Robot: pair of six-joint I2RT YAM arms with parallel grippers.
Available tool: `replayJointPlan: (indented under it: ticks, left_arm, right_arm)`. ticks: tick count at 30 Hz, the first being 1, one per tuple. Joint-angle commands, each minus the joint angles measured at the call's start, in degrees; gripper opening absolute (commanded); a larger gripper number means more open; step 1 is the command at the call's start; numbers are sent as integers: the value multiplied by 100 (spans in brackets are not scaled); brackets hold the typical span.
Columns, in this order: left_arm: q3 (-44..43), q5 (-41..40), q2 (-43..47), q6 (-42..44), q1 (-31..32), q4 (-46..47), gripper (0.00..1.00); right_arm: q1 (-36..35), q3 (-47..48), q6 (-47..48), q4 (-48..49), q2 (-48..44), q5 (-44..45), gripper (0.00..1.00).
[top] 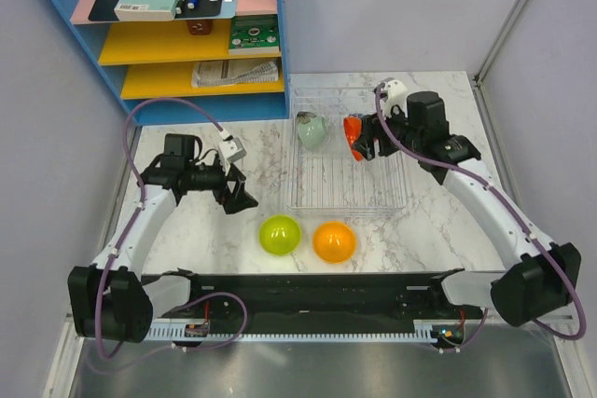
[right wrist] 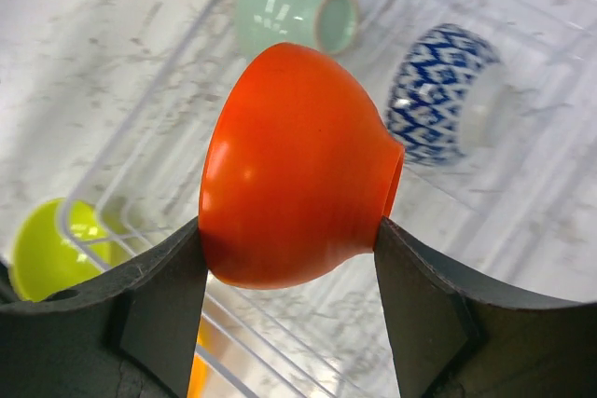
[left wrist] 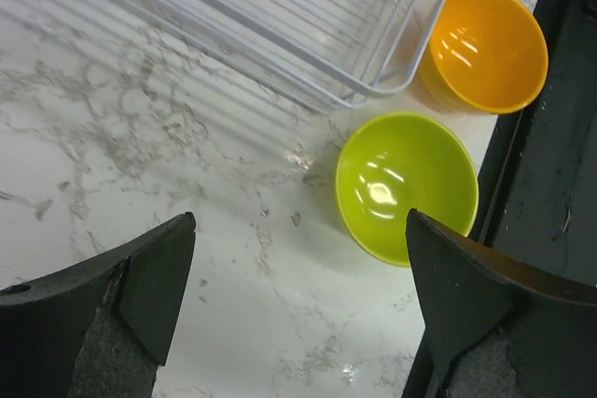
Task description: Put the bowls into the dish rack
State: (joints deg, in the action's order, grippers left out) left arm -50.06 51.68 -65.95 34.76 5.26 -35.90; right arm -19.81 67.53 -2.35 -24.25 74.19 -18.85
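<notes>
The robot's right gripper needs to set the red bowl down in the dish rack [top: 377, 157] [right wrist: 424, 216], just in front of the blue-white zigzag bowl.
The clear dish rack [top: 347, 191] sits mid-table. A pale grey-green bowl [top: 311, 130] lies on its side in the rack's far left; it also shows in the right wrist view [right wrist: 297, 8], beside the patterned blue-white zigzag bowl [right wrist: 438, 92]. My right gripper [top: 359, 144] is shut on the red bowl [right wrist: 297, 167], held on its side above the rack's far part. The lime green bowl [top: 279, 235] and orange bowl [top: 334, 241] stand upright on the table in front of the rack. My left gripper [top: 241, 195] is open and empty, left of the lime bowl [left wrist: 407, 184].
A blue-and-yellow shelf unit [top: 177, 34] with books and pens stands at the far left. Grey walls enclose the table on the left, back and right. The black arm-base rail [top: 317, 291] runs along the near edge.
</notes>
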Motion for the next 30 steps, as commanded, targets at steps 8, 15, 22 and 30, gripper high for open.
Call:
replayJointPlan:
  ticks: [8, 15, 22, 30]
  left_arm:
    - [629, 255, 628, 751, 10, -497, 100]
    - [700, 316, 584, 777, 10, -497, 100]
    - [752, 369, 592, 813, 10, -488, 100]
    - [788, 378, 584, 839, 10, -488, 100]
  right_arm:
    - [-198, -477, 1368, -616, -353, 2209, 0]
    - [-874, -583, 1597, -537, 209, 3448, 0]
    - [-1279, -504, 1896, -274, 763, 4442, 0]
    - [-1508, -337, 2256, -212, 1360, 4943, 0]
